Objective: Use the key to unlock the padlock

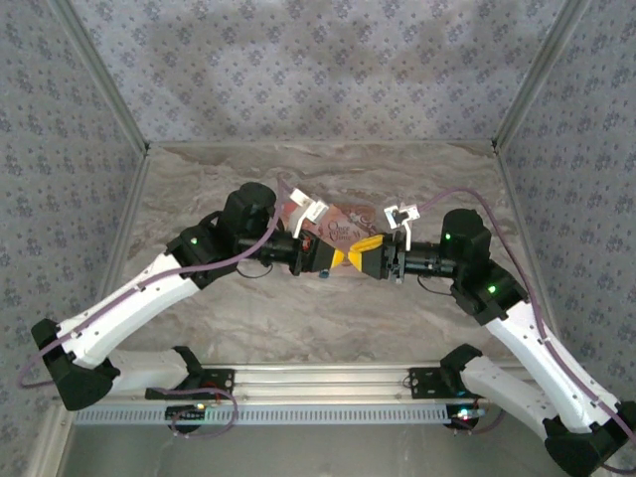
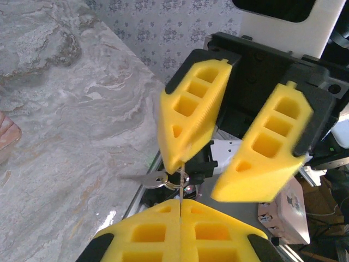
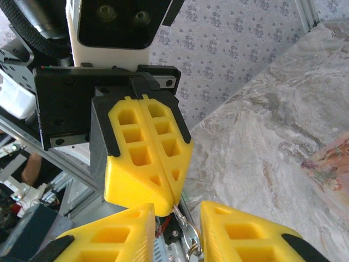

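Observation:
The key is held by its blade in my left gripper with the ring end free, so next my right gripper takes the ring end (image 3: 192, 246) and turns the key.
My left gripper (image 1: 347, 258) (image 2: 180, 203) is shut on a thin silver key (image 2: 180, 188) (image 3: 184, 218), held edge-on between its yellow fingers. A key ring (image 2: 184, 179) (image 3: 192, 246) and a second key (image 2: 143, 177) hang from it. My right gripper (image 1: 359, 254) (image 3: 177, 210) faces it nose to nose and stands open, one finger on each side of the key; one of those fingers (image 2: 191, 109) touches or nearly touches the key's top. A tiny blue speck (image 1: 327, 275) on the table under the left gripper may be the padlock; I cannot tell.
A pink picture-printed box (image 1: 348, 221) (image 3: 334, 162) lies on the marble table (image 1: 328, 179) just behind the two grippers. Patterned walls close in the back and both sides. A metal rail (image 1: 318, 378) runs along the near edge.

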You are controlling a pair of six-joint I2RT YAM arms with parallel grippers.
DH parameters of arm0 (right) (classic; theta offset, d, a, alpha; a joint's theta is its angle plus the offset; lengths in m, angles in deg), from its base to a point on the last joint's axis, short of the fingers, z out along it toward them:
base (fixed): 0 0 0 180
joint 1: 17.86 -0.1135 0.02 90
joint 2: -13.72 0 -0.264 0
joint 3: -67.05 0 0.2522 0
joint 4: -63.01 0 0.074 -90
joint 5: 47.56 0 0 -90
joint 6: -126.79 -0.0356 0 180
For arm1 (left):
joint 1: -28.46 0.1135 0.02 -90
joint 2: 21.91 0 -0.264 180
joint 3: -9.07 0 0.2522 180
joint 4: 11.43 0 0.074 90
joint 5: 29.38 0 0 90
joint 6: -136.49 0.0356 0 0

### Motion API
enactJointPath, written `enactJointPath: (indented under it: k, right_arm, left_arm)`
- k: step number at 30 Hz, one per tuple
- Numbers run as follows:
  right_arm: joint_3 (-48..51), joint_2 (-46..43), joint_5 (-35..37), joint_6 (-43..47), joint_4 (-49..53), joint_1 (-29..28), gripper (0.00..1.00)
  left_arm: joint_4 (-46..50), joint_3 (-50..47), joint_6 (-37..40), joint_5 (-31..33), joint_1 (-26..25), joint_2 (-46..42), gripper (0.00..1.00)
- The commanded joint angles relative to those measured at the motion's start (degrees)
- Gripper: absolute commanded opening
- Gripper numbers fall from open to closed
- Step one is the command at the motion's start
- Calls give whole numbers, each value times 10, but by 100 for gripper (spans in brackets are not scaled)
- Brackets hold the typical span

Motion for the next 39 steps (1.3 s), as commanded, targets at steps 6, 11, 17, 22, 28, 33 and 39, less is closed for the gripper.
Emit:
enactJointPath:
  k: [6, 11, 17, 22, 28, 33, 39]
  right_arm:
    - [3, -3, -21, 5, -8, -6, 13]
    - [-1, -6, -19, 6, -9, -9, 0]
    - [-14, -12, 20, 35, 17, -20, 0]
    - [-26, -32, 131, 100, 64, -43, 0]
    - [-26, -51, 366, 194, 94, -102, 0]
    - [-16, -52, 592, 297, 60, -202, 0]
    - [9, -38, 802, 440, -28, -344, 0]
  left_arm:
    - [-20, 18, 6, -3, 1, -20, 0]
    - [-28, 12, 2, -4, 1, -21, 0]
    - [-36, 10, -1, 6, 1, -25, 0]
    - [-27, 3, -20, 52, 11, -36, 39]
    - [-45, -22, -103, 106, 33, -49, 53]
    - [-54, -25, -183, 123, 33, -30, 56]
    - [-72, -22, -264, 124, 28, -4, 58]
